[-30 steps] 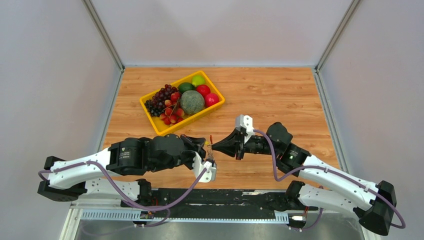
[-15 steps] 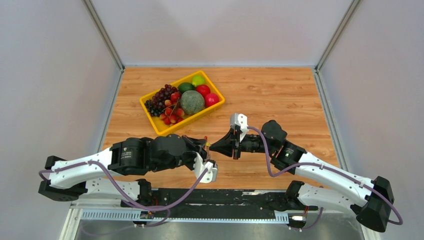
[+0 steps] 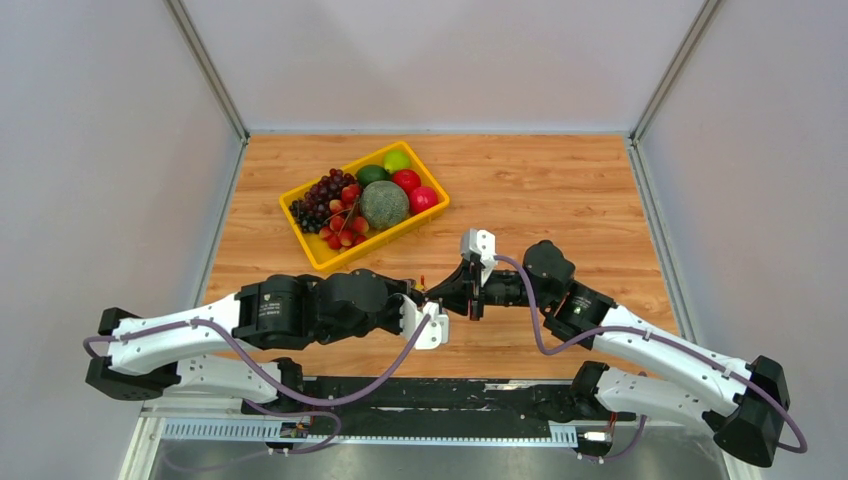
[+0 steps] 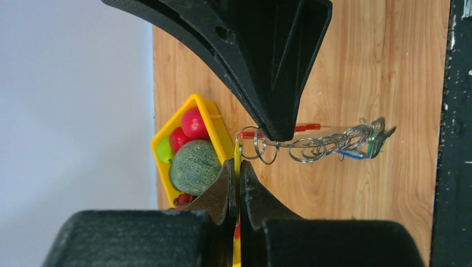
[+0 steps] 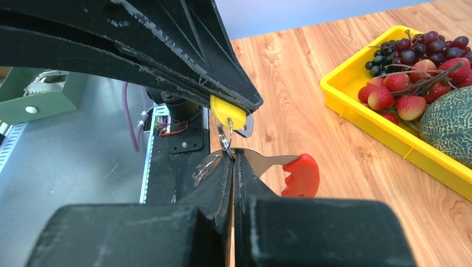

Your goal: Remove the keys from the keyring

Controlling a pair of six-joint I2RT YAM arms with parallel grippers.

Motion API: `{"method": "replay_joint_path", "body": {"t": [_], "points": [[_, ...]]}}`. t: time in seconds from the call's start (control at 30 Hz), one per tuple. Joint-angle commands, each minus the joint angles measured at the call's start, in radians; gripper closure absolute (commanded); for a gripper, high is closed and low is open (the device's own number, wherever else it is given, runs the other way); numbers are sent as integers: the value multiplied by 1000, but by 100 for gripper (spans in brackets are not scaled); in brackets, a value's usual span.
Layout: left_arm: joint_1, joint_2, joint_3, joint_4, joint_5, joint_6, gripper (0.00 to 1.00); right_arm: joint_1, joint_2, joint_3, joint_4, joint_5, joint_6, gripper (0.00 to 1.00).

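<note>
The flat metal piece with the red tag is lying across my right gripper's fingertips, so next I open and take the ring alone [image 5: 230, 134] beside the yellow key.
The keyring hangs between my two grippers above the table's near middle. In the left wrist view it is a chain of silvery rings [image 4: 311, 147] with blue and green keys [image 4: 367, 147] at its far end. My left gripper [image 4: 240, 162] is shut on the yellow key [image 4: 237, 150]. My right gripper [image 5: 232, 156] is shut on the keyring's wire rings. The yellow key's head [image 5: 227, 113] sits in the left fingertips just above. In the top view the left gripper [image 3: 414, 300] and right gripper [image 3: 440, 297] almost touch.
A yellow fruit tray [image 3: 322, 262] with grapes, a melon and other fruit stands at the back left of the wooden table. It also shows in the left wrist view [image 4: 218, 127] and the right wrist view [image 5: 356, 105]. The table's black near edge [image 4: 459, 167] lies close below the keyring.
My right gripper has moved left and my left arm has moved right. The two grippers now stand closer together, both still holding the bunch.
</note>
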Motion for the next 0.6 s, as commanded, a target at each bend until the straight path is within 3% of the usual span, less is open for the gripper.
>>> {"method": "replay_joint_path", "body": {"t": [0.0, 0.4, 0.57], "points": [[-2, 11, 75, 142, -44, -119, 100, 10, 0, 42, -39, -37, -41, 100], [0, 126, 166, 22, -135, -270, 100, 25, -14, 39, -99, 7, -103, 100], [4, 131, 160, 20, -163, -304, 100, 26, -49, 33, -105, 108, -97, 100]]}}
